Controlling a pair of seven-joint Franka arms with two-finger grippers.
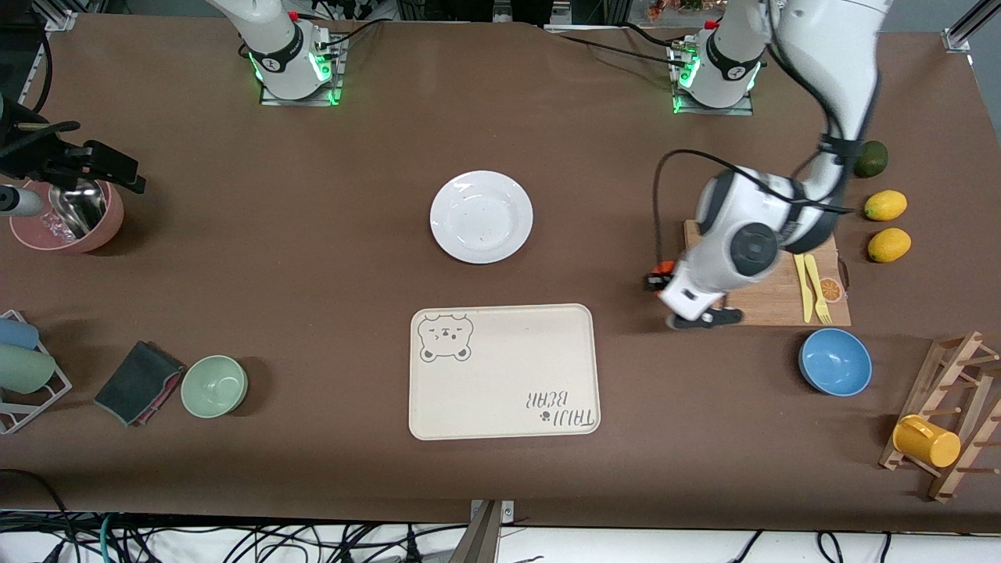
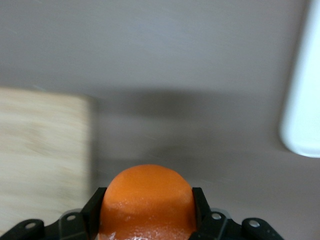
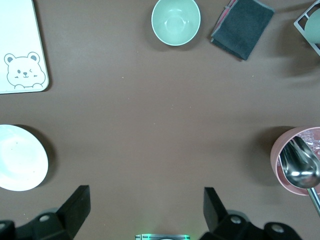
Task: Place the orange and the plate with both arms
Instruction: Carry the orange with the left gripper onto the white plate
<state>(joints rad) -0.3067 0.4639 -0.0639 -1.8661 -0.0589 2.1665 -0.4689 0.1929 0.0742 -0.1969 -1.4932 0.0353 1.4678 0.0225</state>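
Observation:
The robot's left gripper needs to release the orange near the middle of the empty white plate (image 1: 479, 210).
The orange (image 2: 146, 200) is gripped between the black fingers (image 2: 200, 210) of my left gripper (image 2: 147, 212). In the front view the left gripper (image 1: 657, 279) holds the orange (image 1: 663, 268) low over the brown table, beside the wooden cutting board's (image 1: 770, 301) edge that faces the right arm's end. The white plate (image 1: 481, 216) lies empty mid-table, farther from the front camera than the bear-print tray (image 1: 504, 375). It also shows in the right wrist view (image 3: 20, 157). My right gripper (image 3: 145, 210) is open and empty, high over bare table near its base; it is at the left edge of the front view.
A yellow knife and fork (image 1: 812, 285) lie on the cutting board. A blue bowl (image 1: 835, 362), two lemons (image 1: 886, 206), an avocado (image 1: 870, 159) and a mug rack (image 1: 938, 426) stand at the left arm's end. A green bowl (image 1: 214, 385), cloth (image 1: 137, 383) and pink bowl (image 1: 66, 215) are at the right arm's end.

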